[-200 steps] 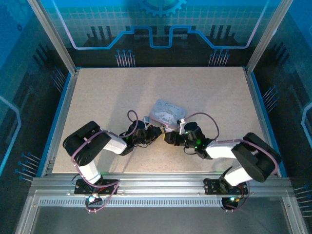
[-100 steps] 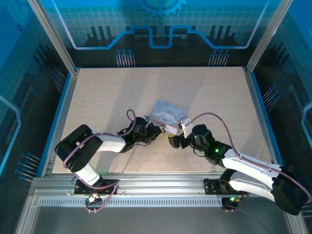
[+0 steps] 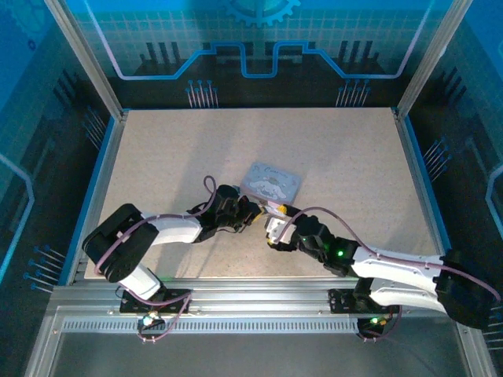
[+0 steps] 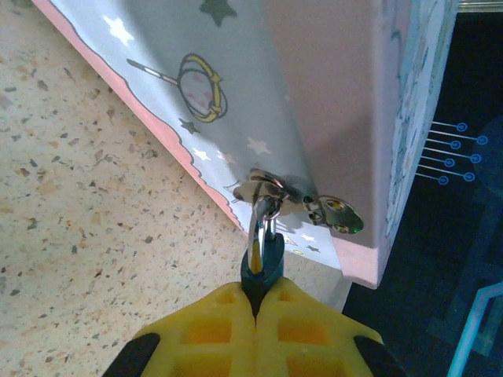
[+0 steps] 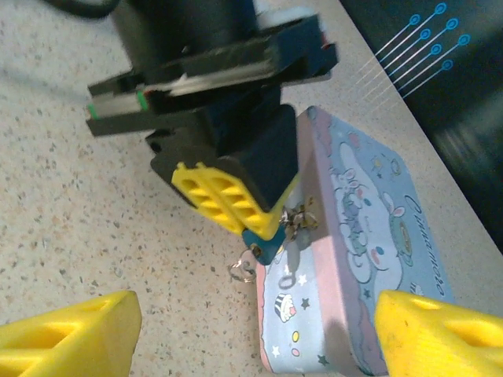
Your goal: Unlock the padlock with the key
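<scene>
The shackle is shut with the key seated in the padlock, so next my right gripper grips the key (image 5: 255, 251) and turns it while my left gripper steadies the padlock.
The padlock (image 4: 262, 255), a small dark teal body with a silver shackle, hangs from the metal hasp (image 4: 295, 198) of the pastel blue cartoon tin box (image 4: 330, 94). My left gripper (image 4: 255, 302) is shut on the padlock body, yellow fingers (image 5: 228, 200) pressed together. The key (image 5: 256, 250) looks seated in the padlock's underside, and its thin wire ring (image 5: 243, 269) dangles just above the table. My right gripper (image 5: 258, 314) stands open and wide, a short way in front of the padlock (image 5: 263, 242), holding nothing. In the top view the left gripper (image 3: 250, 214) and right gripper (image 3: 275, 229) meet at the box's near corner.
The tin box (image 3: 271, 182) lies flat near the middle of the speckled table (image 3: 330, 149). Metal frame rails (image 3: 102, 181) run along the table's sides. My right arm (image 3: 393, 263) stretches low along the near edge.
My right gripper has opened wide and risen, its arm now stretched out to the near right corner. The left gripper stays shut on the padlock. The box has turned slightly.
</scene>
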{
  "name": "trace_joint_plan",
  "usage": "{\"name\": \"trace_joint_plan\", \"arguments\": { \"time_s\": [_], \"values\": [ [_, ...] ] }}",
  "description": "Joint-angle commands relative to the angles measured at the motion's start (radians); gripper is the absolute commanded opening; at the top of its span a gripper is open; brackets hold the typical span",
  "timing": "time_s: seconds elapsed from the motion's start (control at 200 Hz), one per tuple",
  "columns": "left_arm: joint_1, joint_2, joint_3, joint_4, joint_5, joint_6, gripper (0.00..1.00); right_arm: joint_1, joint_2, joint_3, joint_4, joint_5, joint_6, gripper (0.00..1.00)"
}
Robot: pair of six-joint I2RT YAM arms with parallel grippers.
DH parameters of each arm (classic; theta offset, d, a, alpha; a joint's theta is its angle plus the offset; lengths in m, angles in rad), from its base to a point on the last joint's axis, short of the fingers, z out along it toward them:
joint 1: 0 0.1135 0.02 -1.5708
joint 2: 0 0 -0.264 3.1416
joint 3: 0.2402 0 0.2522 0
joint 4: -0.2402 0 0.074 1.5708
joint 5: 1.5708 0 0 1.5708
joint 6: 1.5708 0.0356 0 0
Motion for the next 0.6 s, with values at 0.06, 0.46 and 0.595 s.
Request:
{"name": "trace_joint_plan", "arguments": {
  "time_s": [0.06,0.46,0.595],
  "values": [
    [-0.007,-0.051,0.035,-0.01,0.016,-0.033,0.0,0.03,0.108,0.02,0.099,0.108,-0.138,0.78],
    [-0.006,-0.052,0.027,0.025,0.029,-0.063,0.0,0.011,0.308,0.076,0.217,0.1,-0.171,0.66],
    [-0.007,-0.05,0.028,0.026,0.029,-0.063,0.0,-0.017,0.345,0.086,0.242,0.094,-0.166,0.59]
  ]
}}
